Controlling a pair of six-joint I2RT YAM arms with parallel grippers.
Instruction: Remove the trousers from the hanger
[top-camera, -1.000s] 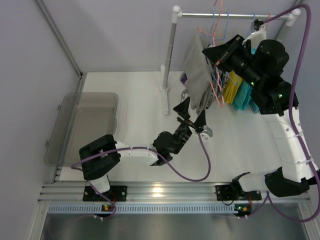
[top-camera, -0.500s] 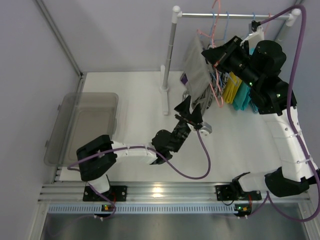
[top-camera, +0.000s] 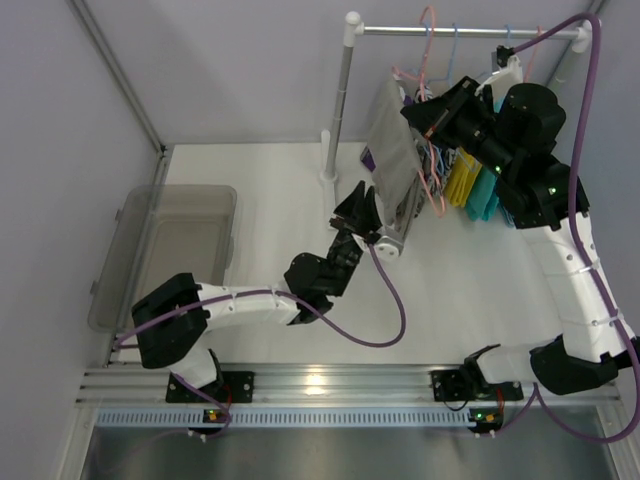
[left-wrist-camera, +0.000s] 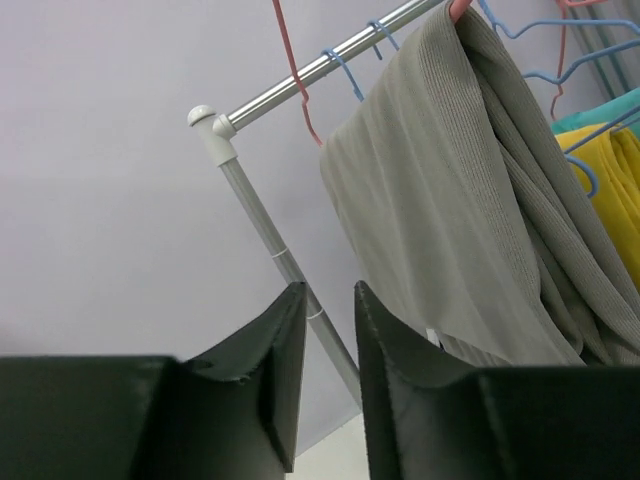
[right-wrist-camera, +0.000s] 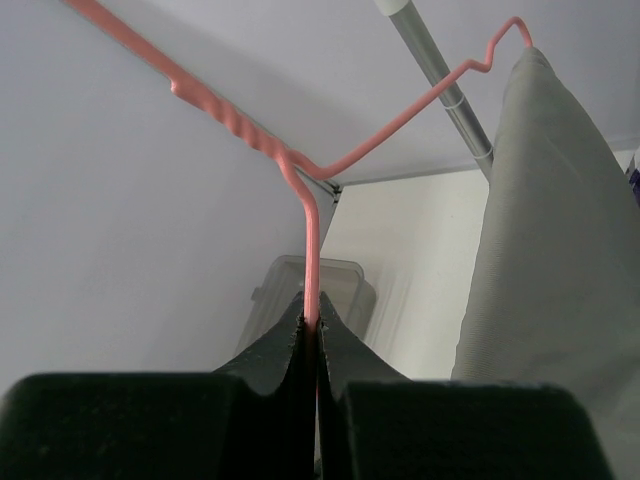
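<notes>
The trousers hang beside the empty fingers of my left gripper, so I will open those fingers, move over and close on the trousers' near edge (left-wrist-camera: 548, 330) before pulling.
Grey trousers (top-camera: 392, 150) hang folded over a pink wire hanger (right-wrist-camera: 310, 250) at the left end of the rail (top-camera: 450, 32). High beside the rail, my right gripper (top-camera: 412, 108) is shut on the hanger's wire, which runs straight up from between its fingertips (right-wrist-camera: 312, 300). My left gripper (top-camera: 360, 205) reaches up to the trousers' lower left edge. In the left wrist view its jaws (left-wrist-camera: 328, 288) stand a narrow gap apart with only the rail post and wall showing between them. The trousers (left-wrist-camera: 450, 200) lie just right of its right finger.
The rail's white post (top-camera: 340, 110) stands just left of the trousers. Yellow (top-camera: 463, 178) and teal (top-camera: 487, 190) garments hang on blue hangers to the right. A clear plastic bin (top-camera: 170, 250) sits at the table's left.
My left gripper has moved up and left to the trousers' lower edge, and its jaws have narrowed from wide open. The right gripper with the hanger has shifted slightly.
</notes>
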